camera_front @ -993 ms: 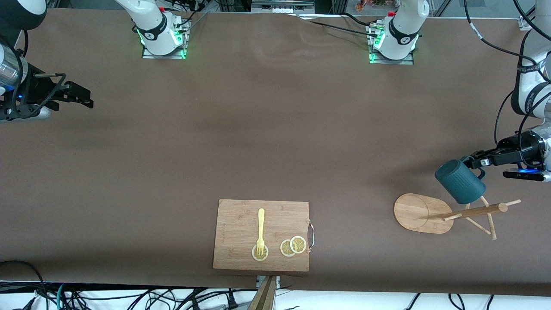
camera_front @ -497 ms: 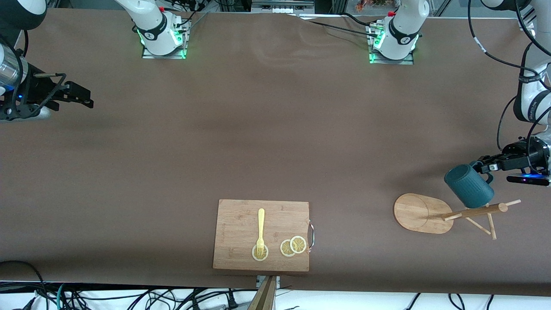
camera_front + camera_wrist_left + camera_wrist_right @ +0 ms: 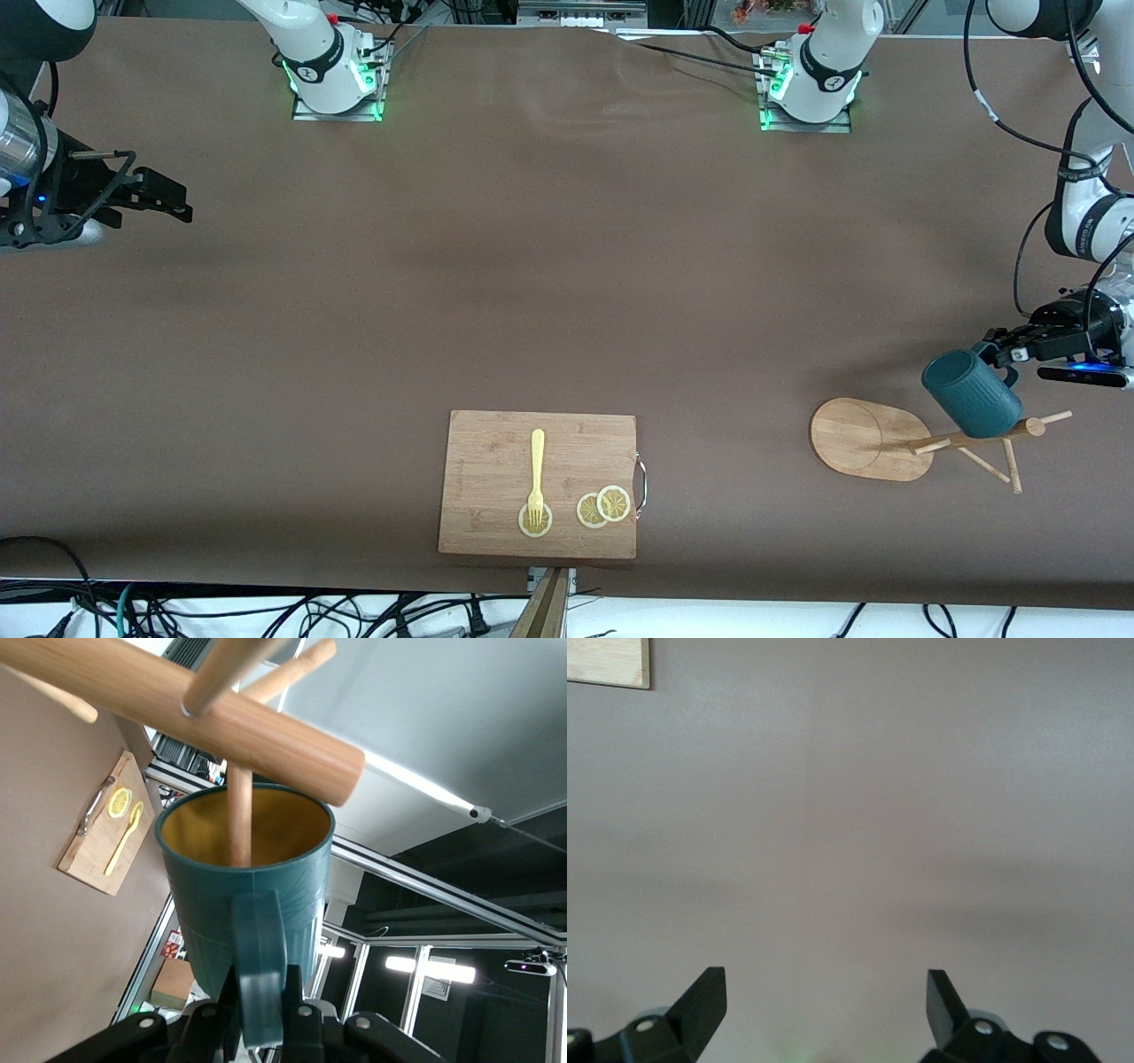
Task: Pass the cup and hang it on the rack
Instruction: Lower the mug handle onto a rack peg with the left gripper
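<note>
The robot's left gripper will release the cup, which hangs tilted over the upper pegs, on the upper peg (image 3: 965, 398) (image 3: 239, 828) close to the tip of the wooden rack's post.
The dark teal ribbed cup (image 3: 970, 403) hangs tilted in the air over the upper pegs of the wooden rack (image 3: 974, 434), whose oval base (image 3: 855, 439) rests on the table toward the left arm's end. My left gripper (image 3: 1005, 354) is shut on the cup's loop handle (image 3: 260, 939). In the left wrist view my left gripper (image 3: 260, 988) clamps the handle, and a thin peg (image 3: 239, 815) reaches into the cup's (image 3: 213, 921) yellowish mouth under the round post (image 3: 177, 718). My right gripper (image 3: 182, 199) waits open and empty at the right arm's end, over bare table (image 3: 824, 992).
A bamboo cutting board (image 3: 496, 443) lies near the table's front edge, nearer the front camera than the rack. It carries a yellow fork (image 3: 536, 470) and lemon slices (image 3: 604, 507). The brown tablecloth's front edge runs just past the board.
My left gripper has carried the cup lower and toward the left arm's end, from beside the rack's top onto its pegs. The right arm has not moved.
</note>
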